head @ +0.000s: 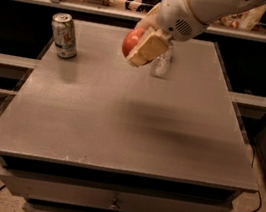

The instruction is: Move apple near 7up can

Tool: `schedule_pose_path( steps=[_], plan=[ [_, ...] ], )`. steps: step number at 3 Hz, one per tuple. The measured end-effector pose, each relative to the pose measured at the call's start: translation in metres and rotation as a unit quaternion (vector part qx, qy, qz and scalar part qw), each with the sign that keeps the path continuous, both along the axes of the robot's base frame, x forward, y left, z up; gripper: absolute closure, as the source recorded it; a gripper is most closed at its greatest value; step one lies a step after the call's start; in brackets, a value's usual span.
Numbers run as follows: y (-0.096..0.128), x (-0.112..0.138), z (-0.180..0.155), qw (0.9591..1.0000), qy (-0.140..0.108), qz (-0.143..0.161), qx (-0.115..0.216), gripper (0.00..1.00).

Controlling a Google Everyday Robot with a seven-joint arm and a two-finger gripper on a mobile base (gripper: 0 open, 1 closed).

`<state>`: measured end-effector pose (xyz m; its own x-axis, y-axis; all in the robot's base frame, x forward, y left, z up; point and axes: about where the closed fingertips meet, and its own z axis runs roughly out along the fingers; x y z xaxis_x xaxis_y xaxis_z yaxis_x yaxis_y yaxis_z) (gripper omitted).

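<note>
Next, my gripper sets the red apple, now above the table's back middle, down and lets it go on the table (92, 57) beside the 7up can, toward the plastic bottle.
My gripper (141, 44) is shut on the red apple (131, 41) and holds it in the air above the back middle of the grey table (120, 121). The cream-coloured fingers (148, 47) cover the apple's right side. The 7up can (64, 35), white and green with a silver top, stands upright at the table's back left corner, well to the left of the apple.
A clear plastic bottle (161, 64) lies on the table just right of and behind the gripper. A shelf with a rail (88, 7) runs behind the table. Drawers (115, 199) sit below the front edge. Cables lie on the floor at left.
</note>
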<state>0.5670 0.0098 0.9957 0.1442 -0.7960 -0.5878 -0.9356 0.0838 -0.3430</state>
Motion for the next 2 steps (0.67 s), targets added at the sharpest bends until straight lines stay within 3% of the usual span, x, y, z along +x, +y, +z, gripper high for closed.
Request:
schedule_pose_path(
  steps=[1, 2],
  plan=[
    [0.0676, 0.036, -0.0221, 0.9997, 0.002, 0.022, -0.009, 1.0],
    [0.0716, 0.0356, -0.0225, 0.9996, 0.002, 0.025, -0.01, 1.0]
  ],
)
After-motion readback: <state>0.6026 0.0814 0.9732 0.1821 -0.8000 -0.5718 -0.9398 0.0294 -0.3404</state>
